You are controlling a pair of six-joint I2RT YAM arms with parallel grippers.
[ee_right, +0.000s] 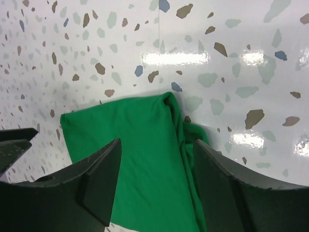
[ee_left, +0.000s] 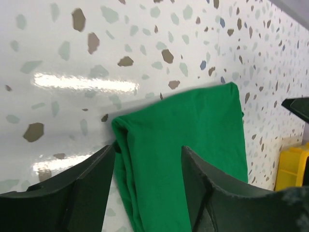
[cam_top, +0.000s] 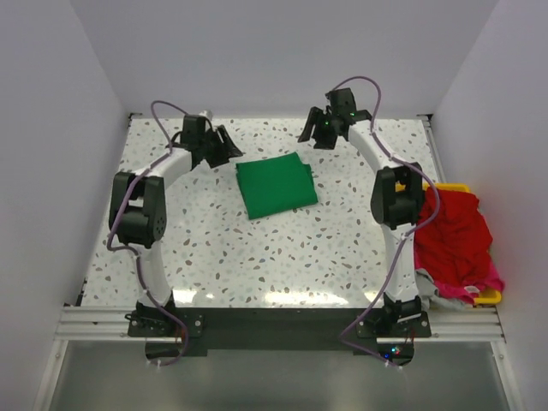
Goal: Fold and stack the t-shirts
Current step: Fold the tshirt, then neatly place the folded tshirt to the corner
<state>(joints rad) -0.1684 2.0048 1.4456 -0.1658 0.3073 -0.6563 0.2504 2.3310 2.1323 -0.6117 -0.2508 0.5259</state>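
Note:
Next, my left gripper closes on the green t-shirt's layered side edge (cam_top: 241,183) (ee_left: 124,176), the one closest to this gripper, a little nearer than its far corner.
A bright green t-shirt (cam_top: 276,186) lies folded into a flat square at the middle back of the table. It fills the lower part of the left wrist view (ee_left: 183,140) and of the right wrist view (ee_right: 140,154). My left gripper (cam_top: 229,147) hangs open and empty just off the shirt's far left corner. My right gripper (cam_top: 310,128) hangs open and empty beyond its far right corner. Red (cam_top: 454,231) and pink (cam_top: 492,278) t-shirts lie heaped at the right edge. A bit of black cloth shows at the yellow bin.
A yellow plastic bin (cam_top: 488,296) sits under the heap of shirts at the table's right edge; one corner shows in the left wrist view (ee_left: 292,166). White walls close the table on the left, back and right.

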